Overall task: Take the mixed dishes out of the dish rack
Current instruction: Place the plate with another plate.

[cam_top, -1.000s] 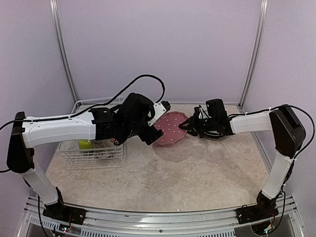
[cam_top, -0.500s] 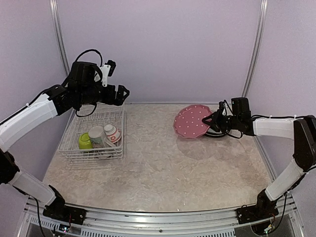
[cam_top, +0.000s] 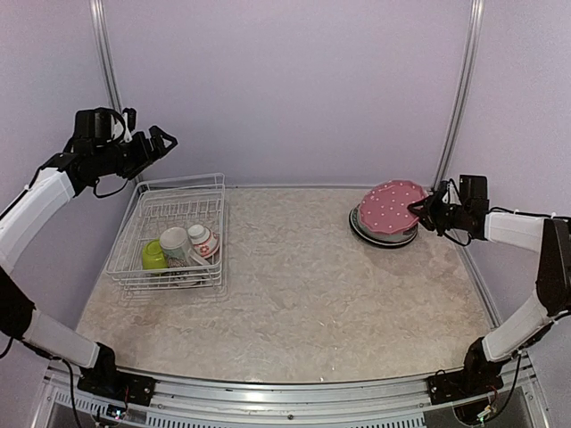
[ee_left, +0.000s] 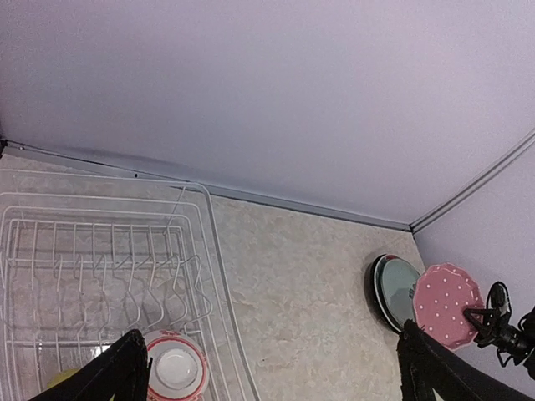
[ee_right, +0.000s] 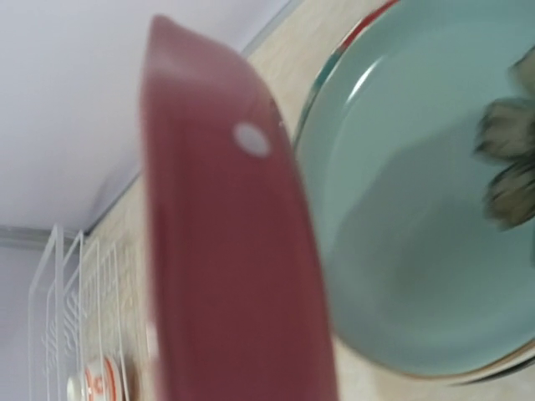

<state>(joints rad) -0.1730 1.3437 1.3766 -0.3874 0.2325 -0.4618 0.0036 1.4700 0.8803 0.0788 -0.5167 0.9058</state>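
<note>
Next, my right gripper releases the pink polka-dot plate onto the pale teal plate (cam_top: 393,217) (ee_right: 456,200) that sits at the very top of the stack.
My right gripper (cam_top: 426,212) is shut on the rim of the pink polka-dot plate (cam_top: 391,204) and holds it tilted just over a stack of plates (cam_top: 373,234) at the back right. In the right wrist view the pink plate (ee_right: 234,251) stands edge-on beside the pale teal plate (ee_right: 410,225) on top of the stack. The white wire dish rack (cam_top: 169,234) at the left holds a lime-green bowl (cam_top: 153,255), a cream mug (cam_top: 175,242) and a small white-and-red bowl (cam_top: 202,237). My left gripper (cam_top: 165,141) is open and empty, raised above the rack's far left corner.
Metal frame posts (cam_top: 457,98) rise at the back corners against the lilac wall. The marble tabletop (cam_top: 303,294) lies between rack and plate stack. In the left wrist view the rack's upright slots (ee_left: 100,267) hold nothing and the white-and-red bowl (ee_left: 175,369) sits at its near end.
My right gripper carried the pink plate to the right, over the plate stack. My left arm swung back, up and to the left, away from the rack.
</note>
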